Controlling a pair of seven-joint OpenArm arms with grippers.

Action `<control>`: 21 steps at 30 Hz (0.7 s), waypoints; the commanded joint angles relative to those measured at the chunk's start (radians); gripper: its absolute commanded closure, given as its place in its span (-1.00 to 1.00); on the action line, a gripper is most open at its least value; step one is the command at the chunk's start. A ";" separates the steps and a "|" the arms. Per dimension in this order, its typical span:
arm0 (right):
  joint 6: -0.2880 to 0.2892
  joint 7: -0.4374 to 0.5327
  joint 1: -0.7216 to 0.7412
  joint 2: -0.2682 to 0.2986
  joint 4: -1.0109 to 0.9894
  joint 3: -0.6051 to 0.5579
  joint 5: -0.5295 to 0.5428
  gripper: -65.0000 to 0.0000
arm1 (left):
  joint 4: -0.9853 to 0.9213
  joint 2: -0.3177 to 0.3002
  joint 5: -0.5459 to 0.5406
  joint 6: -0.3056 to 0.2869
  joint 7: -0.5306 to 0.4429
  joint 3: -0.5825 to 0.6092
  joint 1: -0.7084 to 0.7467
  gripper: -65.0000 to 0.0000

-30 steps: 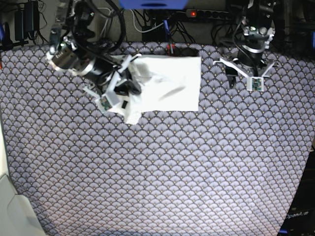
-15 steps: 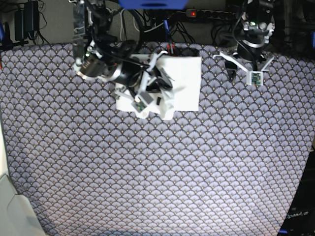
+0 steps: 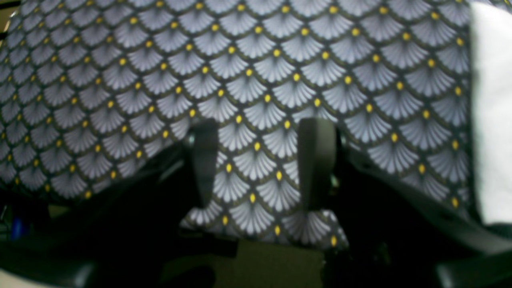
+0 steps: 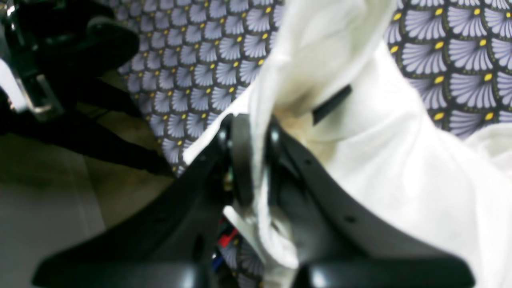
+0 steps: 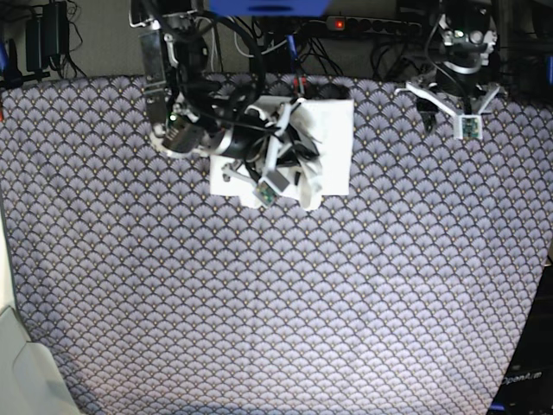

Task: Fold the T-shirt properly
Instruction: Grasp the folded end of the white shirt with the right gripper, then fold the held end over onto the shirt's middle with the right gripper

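The T-shirt's flap is already over the rest of the T-shirt, so my right gripper should lay it down next and then move off to its own side, leaving room for my left gripper.
The white T-shirt (image 5: pixel 335 130) lies folded at the back middle of the patterned cloth. Its left part is lifted and drawn over the rest. My right gripper (image 5: pixel 292 164) hovers over the shirt's middle. In the right wrist view that gripper (image 4: pixel 256 156) is shut on a bunched fold of the T-shirt (image 4: pixel 400 168), and a small dark tag (image 4: pixel 331 104) shows just past the fingers. My left gripper (image 5: pixel 441 117) hangs at the back right, apart from the shirt. Its fingers (image 3: pixel 204 160) stand open over bare cloth, with the shirt's white edge (image 3: pixel 492 120) at the frame's right.
A scale-patterned tablecloth (image 5: pixel 276 303) covers the whole table. A power strip with a red light (image 5: pixel 339 24) and cables run along the back edge. A pale white object (image 5: pixel 17 363) sits at the front left corner.
My right gripper has carried the shirt's left part rightward over the body, so the visible shirt is narrower. My left arm has drawn back and to the right, still open.
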 commanded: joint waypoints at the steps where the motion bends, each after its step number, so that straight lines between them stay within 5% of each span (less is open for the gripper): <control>1: 0.006 0.026 0.013 -0.014 0.015 -0.003 0.025 0.87 | 0.021 -0.008 0.004 0.004 -0.023 -0.007 0.009 0.04; 7: 0.006 0.026 0.010 -0.039 0.015 -0.006 0.025 0.66 | 0.021 -0.008 0.004 0.004 -0.023 -0.007 0.010 0.04; 21: 0.006 0.075 0.039 -0.045 -0.106 -0.111 0.025 0.65 | 0.021 -0.008 0.004 0.004 -0.023 -0.007 0.010 0.04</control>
